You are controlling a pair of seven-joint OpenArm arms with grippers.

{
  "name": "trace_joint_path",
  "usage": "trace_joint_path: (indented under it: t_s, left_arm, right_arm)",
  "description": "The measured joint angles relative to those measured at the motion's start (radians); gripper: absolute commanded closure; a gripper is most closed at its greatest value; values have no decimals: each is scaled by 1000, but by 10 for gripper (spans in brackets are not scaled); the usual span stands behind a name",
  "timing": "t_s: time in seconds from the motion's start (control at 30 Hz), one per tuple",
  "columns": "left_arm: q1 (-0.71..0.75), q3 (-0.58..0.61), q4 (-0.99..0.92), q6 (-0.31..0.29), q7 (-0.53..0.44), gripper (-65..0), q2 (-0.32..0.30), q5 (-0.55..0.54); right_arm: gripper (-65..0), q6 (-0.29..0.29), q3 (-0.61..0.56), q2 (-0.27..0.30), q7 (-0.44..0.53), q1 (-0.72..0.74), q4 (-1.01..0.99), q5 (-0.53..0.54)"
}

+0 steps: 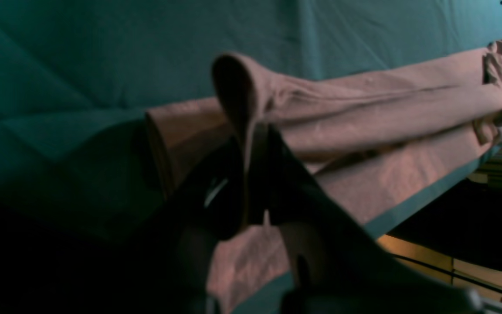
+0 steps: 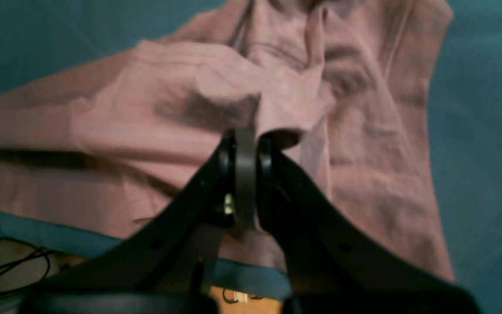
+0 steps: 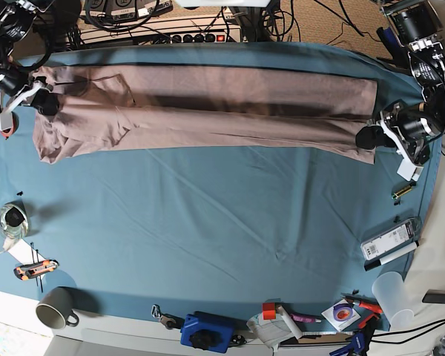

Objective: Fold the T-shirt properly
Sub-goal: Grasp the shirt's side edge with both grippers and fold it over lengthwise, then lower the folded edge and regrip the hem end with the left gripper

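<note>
The T-shirt's lower corner is outside the left gripper's fingers, so the robot should open that gripper and take the top layer point(image 3: 346, 131) and that corner together before it folds this end of the T-shirt over.
The mauve T-shirt point(image 3: 208, 107) lies stretched in a long band across the far part of the teal table cloth point(image 3: 222, 222). My left gripper point(image 3: 371, 137) is shut on the shirt's edge at the base view's right end; in the left wrist view the fabric point(image 1: 364, 113) rises over the closed fingers point(image 1: 251, 144). My right gripper point(image 3: 44, 100) is shut on a fold of the shirt at the left end; in the right wrist view the cloth point(image 2: 216, 87) bunches above the pinched jaws point(image 2: 246, 139).
A grey mug point(image 3: 55, 308), a tape roll point(image 3: 13, 219) and a cutter point(image 3: 35, 269) sit at the left front. A blue device point(image 3: 206, 331), markers and a plastic cup point(image 3: 394, 293) line the front and right edges. Cables and a power strip point(image 3: 185, 33) run behind the table.
</note>
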Motion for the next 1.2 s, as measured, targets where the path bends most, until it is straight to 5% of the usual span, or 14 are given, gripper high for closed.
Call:
trace_joint_path:
  t_s: [0.53,0.57,0.7,0.77,1.2]
  left_arm:
    - [70,0,0,0,0,0,0,1]
    - [69,0,0,0,-1,-25,0,0]
    - [68,0,0,0,0,-326,0,4]
    - [67,0,0,0,-3,-395,0,4]
    - [61,0,4,64,-64,-399,0,212]
  right_arm:
    - [0,0,0,-45,14,-6,0,-81]
    - [-10,0,0,-45,9,-6,0,-81]
    - [-132,0,0,-42,3,-7,0,-82]
    - [-138,0,0,-42,3,-7,0,-82]
    - [-138,0,1,-40,3,-8,0,-53]
